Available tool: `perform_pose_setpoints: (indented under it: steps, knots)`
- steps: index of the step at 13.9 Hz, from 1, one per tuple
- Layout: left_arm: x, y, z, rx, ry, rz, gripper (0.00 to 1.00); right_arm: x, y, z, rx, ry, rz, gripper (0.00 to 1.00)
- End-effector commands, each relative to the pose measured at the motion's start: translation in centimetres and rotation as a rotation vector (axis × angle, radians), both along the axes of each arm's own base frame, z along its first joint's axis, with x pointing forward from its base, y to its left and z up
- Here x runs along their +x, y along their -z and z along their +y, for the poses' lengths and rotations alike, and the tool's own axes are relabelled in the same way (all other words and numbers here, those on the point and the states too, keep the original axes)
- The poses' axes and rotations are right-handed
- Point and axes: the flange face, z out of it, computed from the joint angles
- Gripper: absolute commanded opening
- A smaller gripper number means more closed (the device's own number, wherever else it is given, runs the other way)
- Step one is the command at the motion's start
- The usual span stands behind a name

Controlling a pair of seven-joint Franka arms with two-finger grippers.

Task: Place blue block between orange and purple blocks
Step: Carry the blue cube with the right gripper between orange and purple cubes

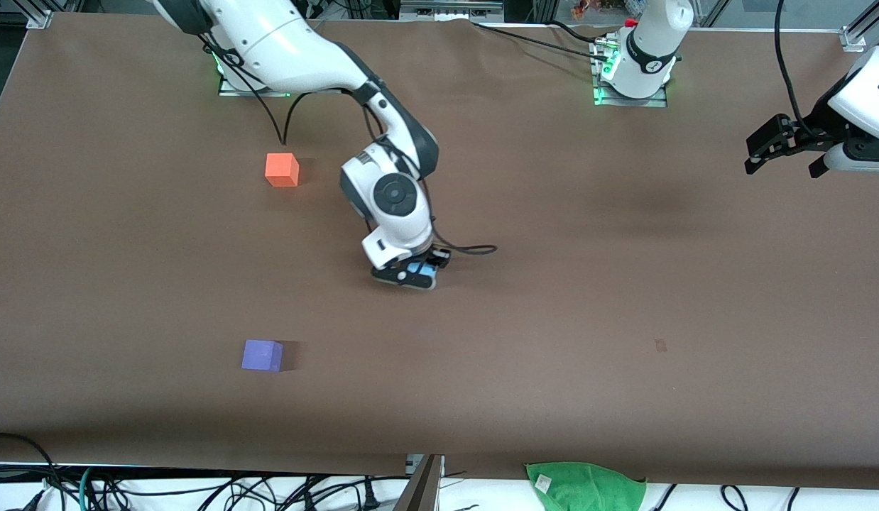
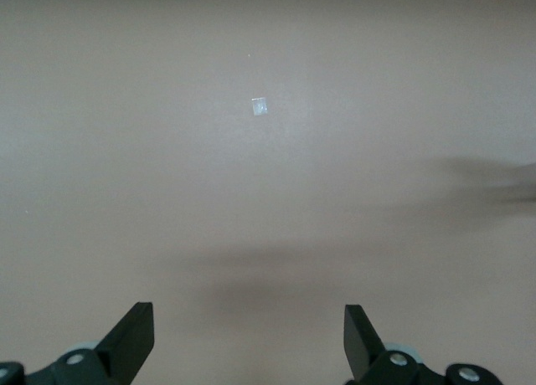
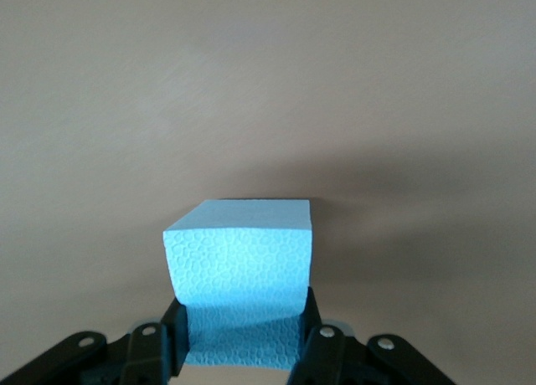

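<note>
I should next carry the blue block with my right gripper farther to my right, and only then release it, so that it rests on the brown table midway (image 1: 277, 257) between the orange block and the purple block. The blue block is now low over the table's middle, so it's too early to let go.
My right gripper (image 1: 416, 273) is low over the middle of the brown table (image 1: 588, 284), shut on the light blue block (image 1: 426, 270). In the right wrist view the blue block (image 3: 243, 276) sits between the two fingers, which press its sides. The orange block (image 1: 282, 170) lies on the table nearer the robots' bases. The purple block (image 1: 262, 355) lies nearer the front camera, almost in line with the orange one. My left gripper (image 1: 784, 145) waits in the air over the left arm's end of the table, open and empty; its fingers (image 2: 134, 339) stand wide apart.
A green cloth (image 1: 585, 486) lies off the table's front edge among cables. A black cable (image 1: 468, 249) trails from the right wrist. A small pale mark (image 2: 260, 107) shows on the table under the left gripper.
</note>
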Motion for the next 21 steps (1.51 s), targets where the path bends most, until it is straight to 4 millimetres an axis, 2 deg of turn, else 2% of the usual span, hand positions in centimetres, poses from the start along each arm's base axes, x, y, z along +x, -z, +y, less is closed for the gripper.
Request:
perform_pose_setpoints:
  steps: [1, 4, 5, 7, 8, 10, 13, 17, 18, 19, 20, 21]
  knots:
    - [0.3, -1.1, -0.5, -0.001, -0.001, -0.005, 1.00, 2.4, -5.1, -7.3, -0.046, -0.085, 0.101, 0.22]
    - [0.4, -1.5, 0.2, -0.104, -0.059, 0.000, 1.00, 2.8, -7.8, -16.4, -0.064, -0.173, 0.180, 0.24]
    - [0.5, -1.3, 1.9, -0.117, -0.084, 0.023, 1.00, 2.4, -8.1, -20.0, -0.063, -0.177, 0.198, 0.25]
    - [0.5, -1.3, 2.4, -0.108, -0.088, 0.031, 1.00, 1.2, -7.2, -26.5, -0.023, -0.197, 0.229, 0.28]
    - [0.5, -1.2, 2.3, -0.107, -0.088, 0.033, 1.00, 0.4, -6.2, -28.3, -0.001, -0.196, 0.238, 0.28]
    - [1.3, 0.1, 2.2, -0.104, -0.094, 0.057, 1.00, -0.9, -4.0, -30.1, 0.008, -0.194, 0.210, 0.29]
    - [1.1, 0.1, 2.0, -0.102, -0.088, 0.075, 1.00, -2.0, -1.3, -30.7, 0.010, -0.187, 0.164, 0.30]
    - [1.3, -0.2, 1.9, -0.067, -0.080, 0.076, 1.00, -2.1, 1.0, -30.7, 0.031, -0.164, 0.134, 0.33]
    - [1.3, -0.2, 2.1, -0.068, -0.083, 0.076, 1.00, -2.2, 1.8, -30.6, 0.031, -0.164, 0.131, 0.42]
    - [1.3, -0.3, 2.2, -0.069, -0.084, 0.075, 1.00, -2.2, 2.3, -30.6, 0.030, -0.165, 0.134, 0.57]
    - [1.3, -0.3, 2.1, -0.068, -0.080, 0.075, 1.00, -2.0, 2.2, -30.9, 0.029, -0.163, 0.131, 0.85]
    - [1.4, -0.2, 1.9, -0.067, -0.075, 0.075, 1.00, -1.6, 1.8, -30.9, 0.031, -0.173, 0.124, 1.00]
